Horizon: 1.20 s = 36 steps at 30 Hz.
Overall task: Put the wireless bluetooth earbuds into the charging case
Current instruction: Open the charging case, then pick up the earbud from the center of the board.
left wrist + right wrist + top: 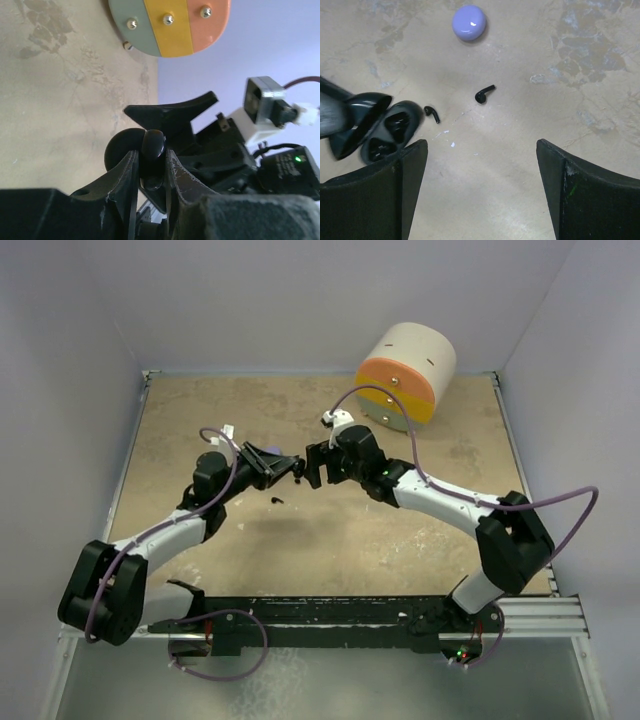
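The black earbud farther from the lavender puck has its round end (274,500) (428,110) lying nearer to the puck than its stem tip. Next, my right gripper closes on that round end.
My left gripper (281,467) is shut on an open black charging case (385,131) and holds it well above the table; the left wrist view shows the case (120,147) pinched between the fingers (125,175). My right gripper (481,167) is open and empty, facing the case from the right (316,466). Two black earbuds lie on the table: one (432,113) nearly under the case, the other (484,94) a little farther off. Both show in the top view (277,502). The lavender earbuds are out of view.
A lavender round puck (469,22) lies shut on the table beyond the earbuds. A large cream cylinder with a green, yellow and orange end (405,375) lies at the back right. Grey walls enclose the table on three sides.
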Each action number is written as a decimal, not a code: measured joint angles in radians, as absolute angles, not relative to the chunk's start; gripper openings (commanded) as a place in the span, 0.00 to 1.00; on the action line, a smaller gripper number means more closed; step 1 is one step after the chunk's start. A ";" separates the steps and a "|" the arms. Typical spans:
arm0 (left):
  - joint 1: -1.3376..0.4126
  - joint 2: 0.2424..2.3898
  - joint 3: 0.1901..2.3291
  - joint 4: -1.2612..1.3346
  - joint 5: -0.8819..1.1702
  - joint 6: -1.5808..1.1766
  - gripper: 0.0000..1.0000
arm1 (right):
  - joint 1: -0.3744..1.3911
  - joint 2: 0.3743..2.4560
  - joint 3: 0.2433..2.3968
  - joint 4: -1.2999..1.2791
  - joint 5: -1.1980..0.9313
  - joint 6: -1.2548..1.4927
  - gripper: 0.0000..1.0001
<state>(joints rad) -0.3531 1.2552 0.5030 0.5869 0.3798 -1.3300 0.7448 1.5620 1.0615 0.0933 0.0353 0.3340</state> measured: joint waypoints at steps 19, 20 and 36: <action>-0.197 1.113 0.430 0.650 0.319 -1.545 0.00 | 0.772 1.604 0.995 0.138 0.088 0.329 0.72; -0.193 1.097 0.418 0.649 0.311 -1.560 0.00 | 0.781 1.621 1.001 0.142 0.088 0.323 0.69; -0.177 0.616 0.289 0.397 0.066 -1.667 0.00 | 0.921 1.955 1.273 0.133 0.092 0.222 0.56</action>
